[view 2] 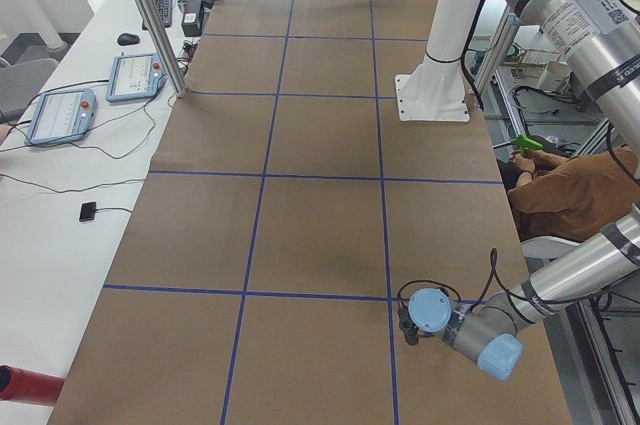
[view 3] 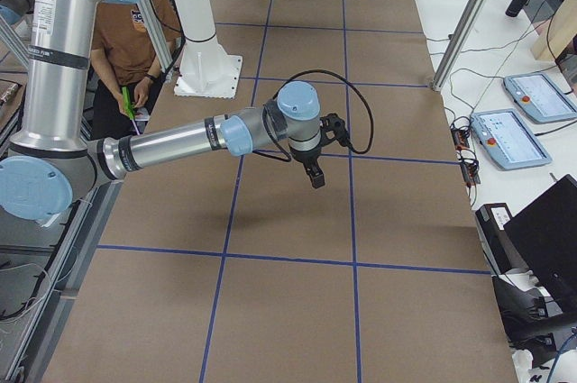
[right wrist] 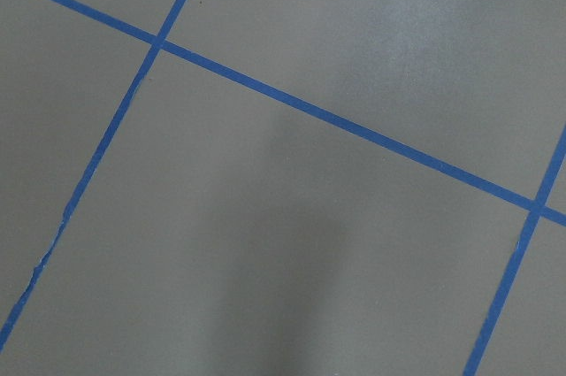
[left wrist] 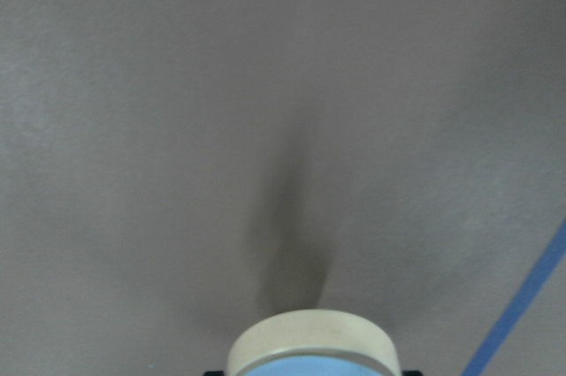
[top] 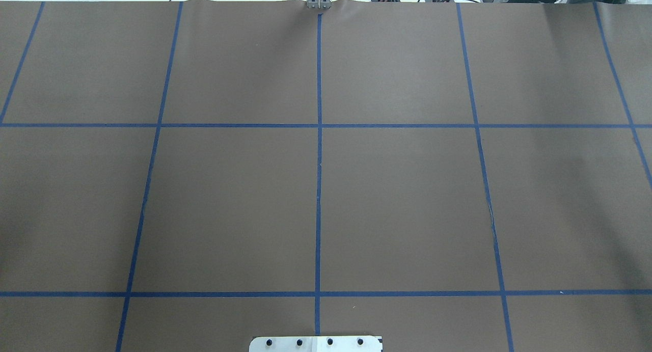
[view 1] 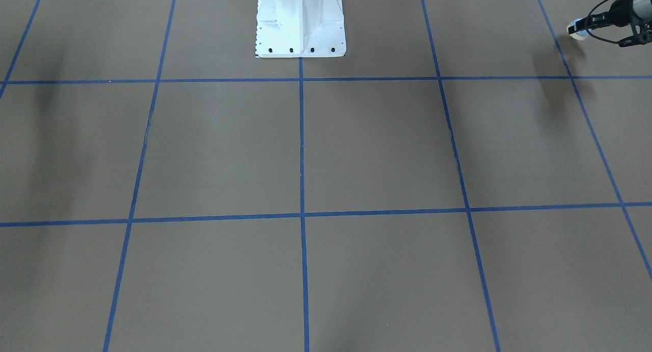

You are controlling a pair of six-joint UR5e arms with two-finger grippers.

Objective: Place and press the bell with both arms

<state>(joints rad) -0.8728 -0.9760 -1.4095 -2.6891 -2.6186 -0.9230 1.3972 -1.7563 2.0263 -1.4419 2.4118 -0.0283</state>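
My left gripper should release the bell, now above the table off to my left, on the blue tape line running out from the white pedestal [view 1: 299, 169], and it will do this before the next crossing.
My left gripper [view 1: 582, 28] is at the table's edge on my left, above the brown surface, shut on the bell [view 1: 575, 31], which lies sideways between the fingers. In the left wrist view the bell [left wrist: 311, 348], light blue with a cream rim, fills the bottom edge above its shadow. The left arm [view 2: 480, 330] reaches low over the near end of the table in the exterior left view. My right gripper [view 3: 315, 176] points down above the table's middle; I cannot tell whether it is open or shut. Its wrist view shows only table and tape.
The brown table [top: 407, 199] carries a blue tape grid [top: 319, 138]. The white pedestal [view 1: 300, 21] stands at my side's middle. A seated person in a brown shirt [view 2: 565, 195] is beside the table. Control tablets [view 2: 60, 115] lie on a side table.
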